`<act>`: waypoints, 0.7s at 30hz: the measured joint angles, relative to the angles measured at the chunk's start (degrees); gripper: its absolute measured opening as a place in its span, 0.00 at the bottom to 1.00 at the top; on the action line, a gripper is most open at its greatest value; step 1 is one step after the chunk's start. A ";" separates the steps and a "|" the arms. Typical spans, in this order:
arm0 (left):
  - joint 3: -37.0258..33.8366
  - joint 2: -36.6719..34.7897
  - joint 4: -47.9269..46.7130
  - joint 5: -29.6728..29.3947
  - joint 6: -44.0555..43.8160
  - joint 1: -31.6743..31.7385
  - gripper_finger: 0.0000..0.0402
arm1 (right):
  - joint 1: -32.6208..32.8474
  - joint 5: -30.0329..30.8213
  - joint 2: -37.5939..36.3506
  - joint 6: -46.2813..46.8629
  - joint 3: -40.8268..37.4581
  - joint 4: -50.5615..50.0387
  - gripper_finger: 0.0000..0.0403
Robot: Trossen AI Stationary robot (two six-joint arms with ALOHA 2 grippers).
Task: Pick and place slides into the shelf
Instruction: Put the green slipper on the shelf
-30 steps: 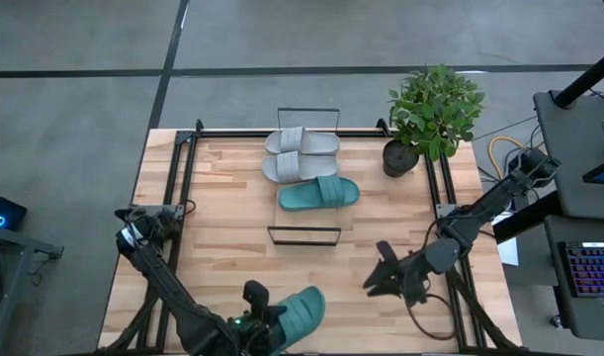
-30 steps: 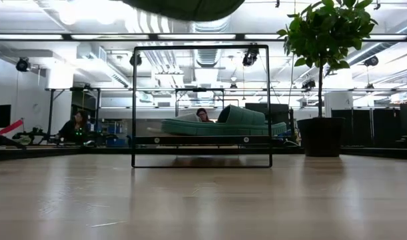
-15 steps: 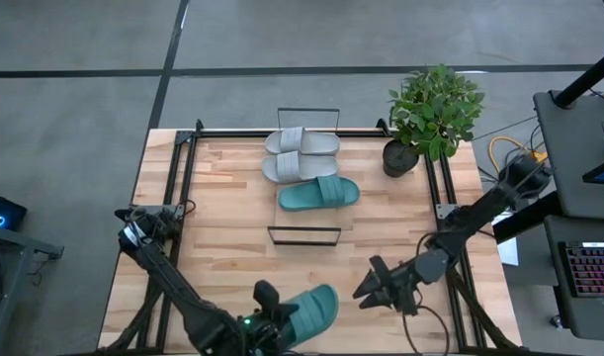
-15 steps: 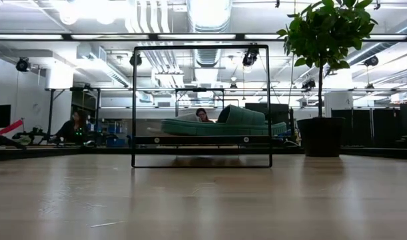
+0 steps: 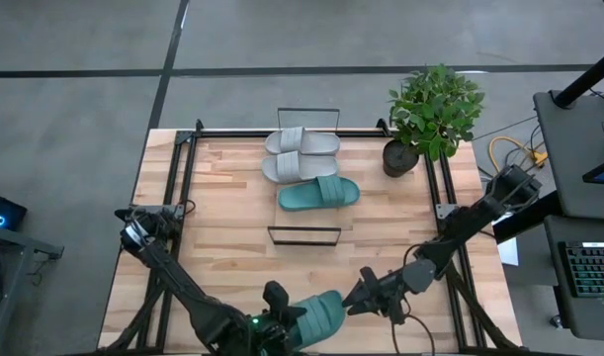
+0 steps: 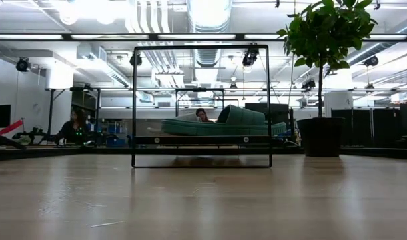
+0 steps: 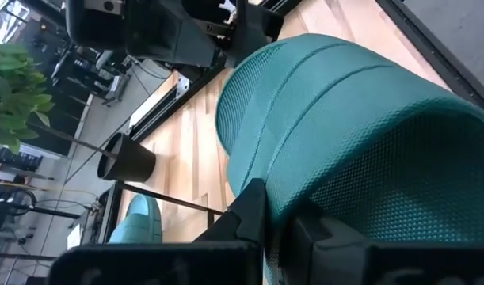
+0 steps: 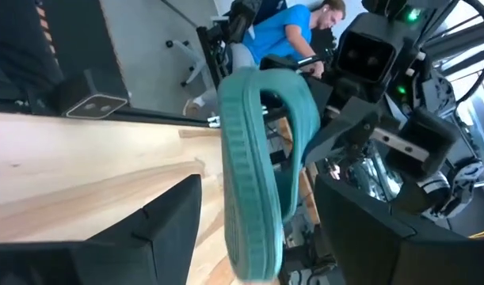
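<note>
The teal-green slide will pass from my left gripper, which will let go of it, into my right gripper, just in front of the shelf's near bar (image 5: 303, 264).
My left gripper (image 5: 279, 314) is shut on a teal-green slide (image 5: 319, 314), held in the air over the table's near edge and roughly level, sole down. My right gripper (image 5: 358, 295) is open at the slide's right end. In the right wrist view its two fingers (image 8: 166, 226) stand on either side of the slide (image 8: 249, 182) without touching it. The shelf (image 5: 303, 235) stands mid-table, and on it lie another teal-green slide (image 5: 319, 193) and two pale grey slides (image 5: 300, 153), soles down. My left gripper holds the slide by its wide ribbed strap (image 7: 305, 182), pinched between the two fingers (image 7: 249, 218). The right wrist view shows one finger on the strap's outer face (image 8: 317, 131); the other finger is hidden by the strap. The slide is lifted clear of the table, its sole facing down.
A potted plant (image 5: 432, 114) stands at the table's far right corner, right of the shelf. Black rails (image 5: 178, 188) run along the table's left and right edges. Bare wood lies between the shelf and the near edge. People sit in the room beyond.
My left gripper has carried the slide toward the table's right along the near edge and rolled, keeping the slide's strap side up; the slide has left the top of the low view. My right gripper has sunk and gone left toward the slide, rolling as it went.
</note>
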 joint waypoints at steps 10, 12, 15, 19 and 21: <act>-2.05 0.00 4.88 0.13 4.46 1.68 0.00 | -0.37 0.04 3.34 1.46 2.02 -0.39 0.58; -2.05 0.00 6.21 0.88 5.75 1.85 0.00 | -0.58 0.15 3.79 0.55 2.32 -0.38 0.58; -2.05 0.00 6.31 2.15 6.04 2.12 0.00 | -0.61 2.37 3.92 0.55 2.63 -0.44 0.58; -2.05 0.00 6.20 2.05 6.12 2.26 0.00 | -0.59 4.26 3.92 2.87 2.83 -0.41 0.57; -2.05 0.00 6.20 2.08 6.12 2.27 0.00 | -0.57 4.26 3.92 3.19 2.92 -0.46 0.55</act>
